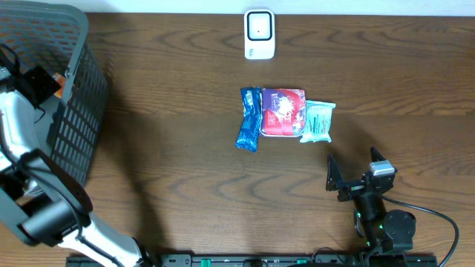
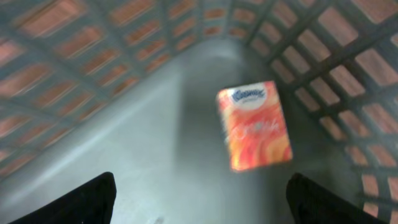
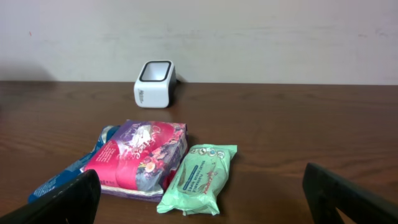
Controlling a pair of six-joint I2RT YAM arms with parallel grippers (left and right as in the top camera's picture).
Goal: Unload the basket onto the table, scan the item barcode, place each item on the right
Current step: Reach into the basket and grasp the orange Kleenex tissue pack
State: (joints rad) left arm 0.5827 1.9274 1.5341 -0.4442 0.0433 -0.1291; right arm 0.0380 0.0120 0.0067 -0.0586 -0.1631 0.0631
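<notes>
Next, my left gripper grips the tissue pack on the plain orange half (image 1: 58,89) (image 2: 260,148), away from its white logo, so that the logo end sticks out.
An orange tissue pack (image 2: 254,124) lies blurred on the grey floor of the mesh basket (image 1: 78,89), and it shows as an orange patch (image 1: 50,83) from overhead. My left gripper (image 2: 199,208) hangs open above it inside the basket, with nothing between its fingers (image 2: 84,202). The white barcode scanner (image 1: 259,33) stands at the table's far middle. My right gripper (image 1: 355,166) is open near the front right, facing the scanner (image 3: 155,83) and holding nothing.
Three packets lie side by side mid-table: a blue one (image 1: 249,119), a red and purple one (image 1: 283,111) and a green wipes pack (image 1: 318,121). The green pack (image 3: 198,177) is nearest my right fingers. The basket fills the far left corner.
</notes>
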